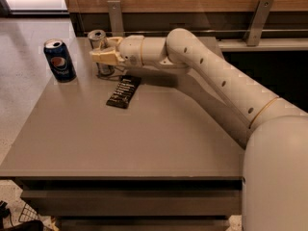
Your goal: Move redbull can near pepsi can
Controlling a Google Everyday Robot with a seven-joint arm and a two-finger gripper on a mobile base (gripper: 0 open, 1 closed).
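The robot will use its gripper to set the redbull can down on the grey table [93, 78] close beside the pepsi can, facing the snack bar.
The redbull can [98, 38] is a slim silver can standing at the back left of the grey table [144, 138]. My gripper [103, 57] is at the can's middle, with its cream fingers [109, 56] closed on the can's body. The can's lower end [104, 71] shows below the fingers, at or just above the table top. The pepsi can [59, 60], dark blue with a round logo, stands upright near the table's left edge, about a can's width to the left of the gripper.
A flat black snack bar [124, 91] lies on the table just in front of and right of the gripper. My arm [216, 81] reaches in from the right across the table's back. A wooden wall with metal brackets [114, 14] runs behind.
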